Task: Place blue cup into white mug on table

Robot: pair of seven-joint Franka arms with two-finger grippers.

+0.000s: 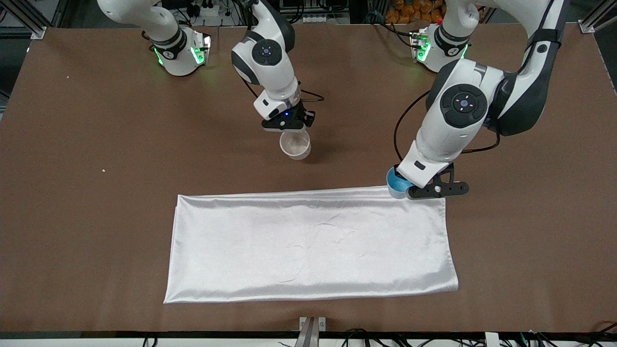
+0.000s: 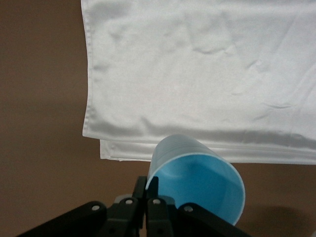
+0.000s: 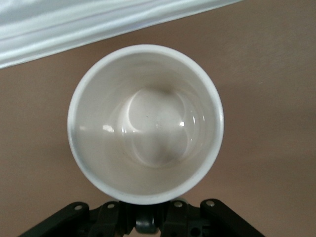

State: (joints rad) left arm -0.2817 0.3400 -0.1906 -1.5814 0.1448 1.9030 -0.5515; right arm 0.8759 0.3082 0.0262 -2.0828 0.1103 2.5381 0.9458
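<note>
I will set the white mug from my right gripper onto the bare table (image 1: 306, 161) just short of the cloth's edge nearest me.
The white mug (image 1: 295, 144) is held upright just above the brown table (image 1: 96, 217), farther from the front camera than the cloth. Its cream inside is empty in the right wrist view (image 3: 148, 123). My right gripper (image 1: 288, 126) is shut on the mug's black handle (image 3: 147, 224). The blue cup (image 1: 396, 185) is tilted, over the cloth's edge toward the left arm's end of the table. My left gripper (image 1: 410, 191) is shut on the cup's rim. In the left wrist view the fingers (image 2: 140, 186) pinch the cup's wall (image 2: 197, 177).
A large white satin cloth (image 1: 308, 246) lies flat on the table, nearer to the front camera than the mug. It also shows in the left wrist view (image 2: 207, 74) and the right wrist view (image 3: 74, 24). Bare brown table surrounds it.
</note>
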